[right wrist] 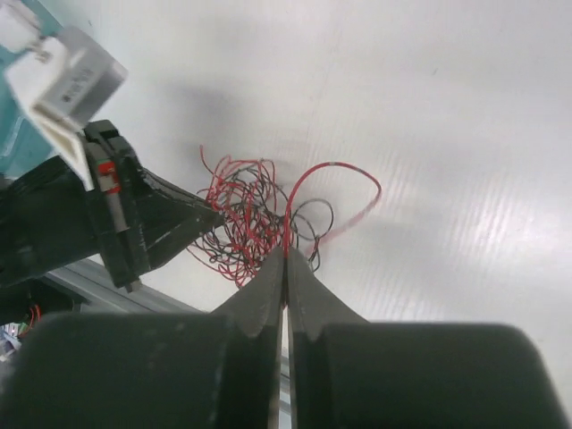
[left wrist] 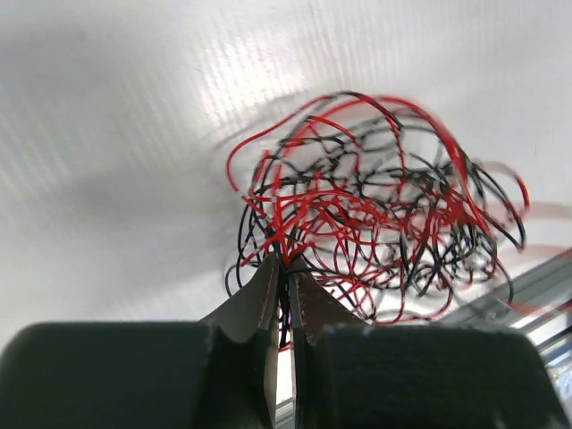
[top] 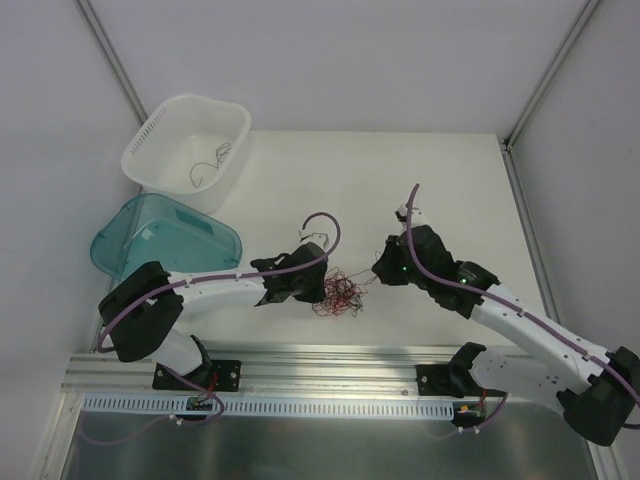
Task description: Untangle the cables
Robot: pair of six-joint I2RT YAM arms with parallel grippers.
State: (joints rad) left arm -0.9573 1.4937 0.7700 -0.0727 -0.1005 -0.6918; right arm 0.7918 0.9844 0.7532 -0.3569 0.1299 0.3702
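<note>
Red and black strands are pinched in a bunch by my left gripper, so it should open, grab just a black strand (left wrist: 240,243) and pull that away from the ball of cables.
The cables (top: 340,292) are a knotted ball of thin red and black curly wires, held between my two grippers near the table's front edge. My left gripper (top: 322,287) is shut on strands at the ball's left side; in the left wrist view the ball (left wrist: 375,206) spreads out just beyond my gripper (left wrist: 286,268). My right gripper (top: 378,272) is shut on a red strand at the ball's right; in the right wrist view the strand (right wrist: 304,192) rises from my gripper (right wrist: 286,255) and loops right, with the ball (right wrist: 241,219) to the left.
A white basket (top: 152,152) with a few loose wires stands at the back left. A teal plastic cover (top: 165,240) lies in front of it, beside the left arm. A metal rail (top: 330,365) runs along the table's front edge.
</note>
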